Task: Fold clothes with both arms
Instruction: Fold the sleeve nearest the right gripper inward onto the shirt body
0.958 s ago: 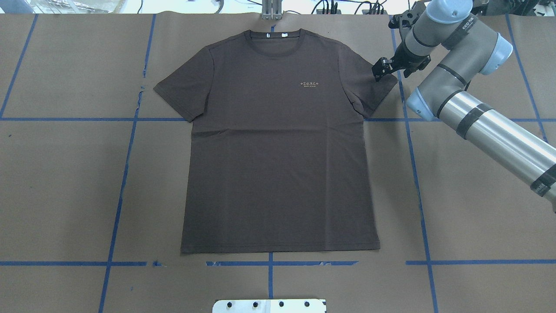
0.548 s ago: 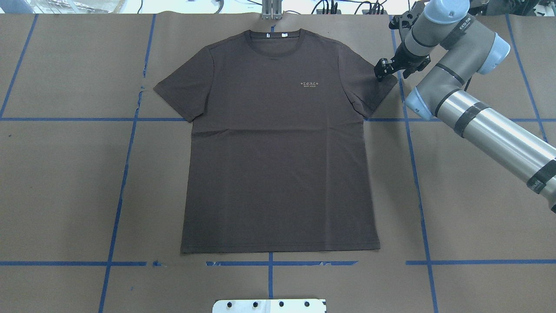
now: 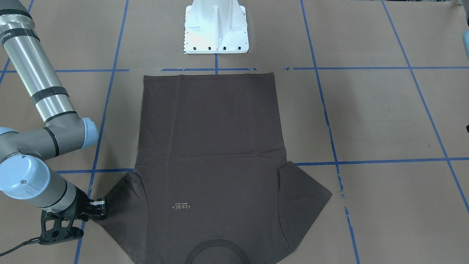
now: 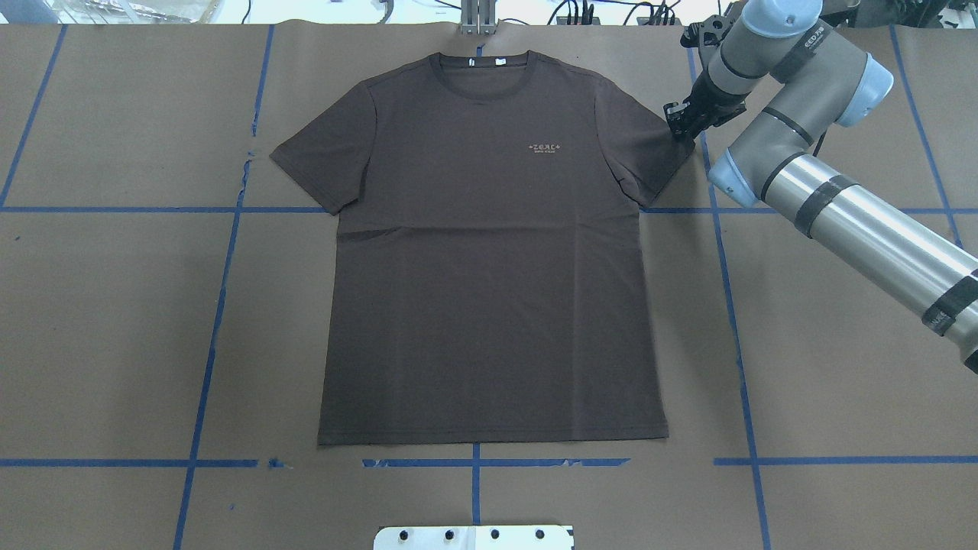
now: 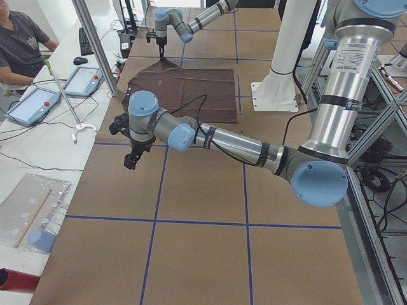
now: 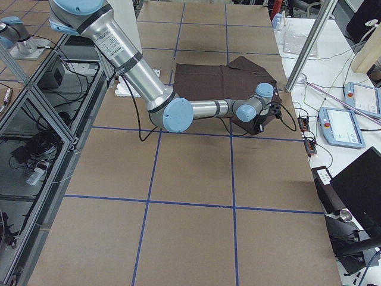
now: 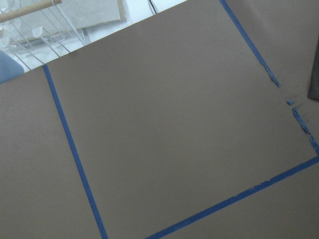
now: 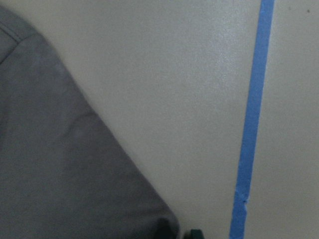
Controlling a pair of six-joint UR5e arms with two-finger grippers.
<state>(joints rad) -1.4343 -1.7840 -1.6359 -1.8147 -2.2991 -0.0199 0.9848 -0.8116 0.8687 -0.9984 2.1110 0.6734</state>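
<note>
My right gripper is going to let go of the sleeve corner on the T-shirt's chest [image 3: 193,214] beside the small white lettering, towards the collar. The sleeve corner still lies flat and unpinched.
The dark brown T-shirt [image 4: 489,252] lies flat and face up on the brown paper, collar at the far edge, and it also shows in the front view [image 3: 209,146]. My right gripper [image 4: 678,124] points down at the outer corner of the shirt's right-hand sleeve, low over the table [image 3: 99,212]. Its fingers stand a little apart. In the right wrist view the sleeve [image 8: 60,164]'s corner is between the fingertips. My left gripper [image 5: 130,162] hangs over bare paper well away from the shirt; I cannot tell whether it is open or shut. The left wrist view shows only a sliver of shirt [image 7: 315,74].
The white pedestal [image 3: 216,29] stands at the near edge behind the hem. Blue tape lines [image 4: 730,305] cross the paper. A seated operator [image 5: 19,44] and tablets [image 5: 82,81] are beyond the far edge. An aluminium post [image 6: 309,44] stands there too.
My right gripper has moved slightly towards the far edge and lower onto the sleeve corner. The shirt has not moved.
</note>
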